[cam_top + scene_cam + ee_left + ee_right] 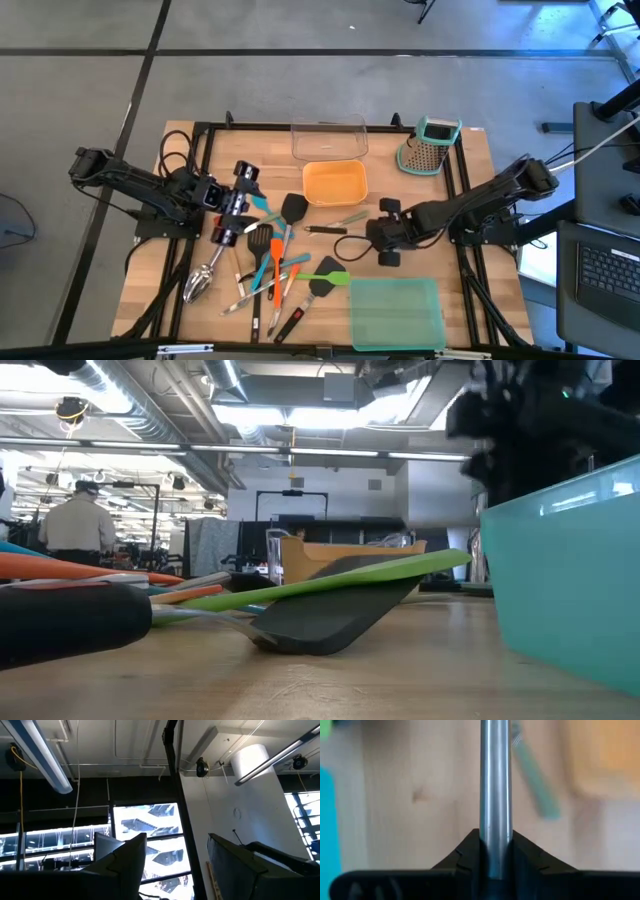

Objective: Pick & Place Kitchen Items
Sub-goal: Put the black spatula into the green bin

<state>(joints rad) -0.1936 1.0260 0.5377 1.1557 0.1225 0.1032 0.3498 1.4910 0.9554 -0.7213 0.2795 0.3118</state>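
Observation:
The kitchen item's steel stem is in my right gripper, far from its dark handle, so my left gripper should take the dark handle (326,230) while my right gripper opens and takes hold of the steel stem again.
Many long-handled kitchen items (268,268) lie heaped on the table's left-middle: a steel scoop (197,285), black spatulas (293,208), orange and teal tools, and a green spatula (325,277) (340,582). My right gripper (368,238) (495,857), right of the heap, is shut on a steel-shafted utensil (495,795). My left gripper (235,205) (175,870) stands above the heap's far-left side, open, pointing up into the room with nothing between its fingers. My right gripper pinches the utensil's round steel shaft (495,832) between its two fingers. The fingers point down at the table, and the shaft runs almost level off to the left, across their line. Its far end leaves the wrist picture, so whether it hangs clear I cannot tell.
An orange tray (335,183) and a clear tray (329,138) stand at the far middle. A steel grater with a teal top (430,145) is at the far right, and a teal tray (395,312) (570,560) near the front right. The dark handle to the left of the right gripper, at the far end of the steel shaft, is that of the utensil it holds.

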